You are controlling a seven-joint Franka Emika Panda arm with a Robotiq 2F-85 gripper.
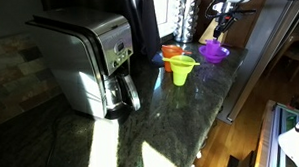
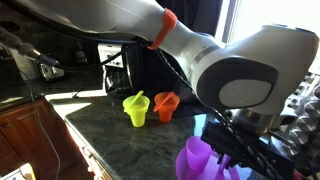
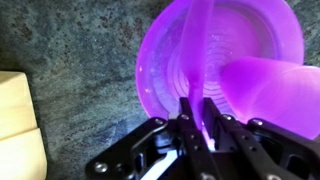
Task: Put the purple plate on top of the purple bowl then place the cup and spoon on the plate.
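I should use my gripper to set the purple spoon down on the purple plate [image 1: 217, 49] [image 3: 199, 82] next to the purple cup.
The purple plate [image 3: 165, 60] fills the upper wrist view, seen from above. On its right side lies the purple cup [image 3: 268, 88]. My gripper [image 3: 197, 110] is shut on the handle of a purple spoon [image 3: 200, 45], which reaches out over the plate's middle. In an exterior view the plate [image 1: 213, 49] sits on a narrower purple base, the purple bowl [image 1: 215, 58], with the gripper [image 1: 222, 29] just above. The wrist view hides the bowl under the plate. The purple stack [image 2: 198, 160] shows at the bottom of an exterior view beside the gripper [image 2: 232, 150].
A yellow-green flared cup [image 1: 182, 70] and an orange vessel [image 1: 172, 55] stand on the dark granite counter [image 1: 141, 124] near the stack. A steel coffee maker [image 1: 94, 60] stands further along. A wooden block [image 3: 20, 120] lies left of the plate. The counter edge runs close by.
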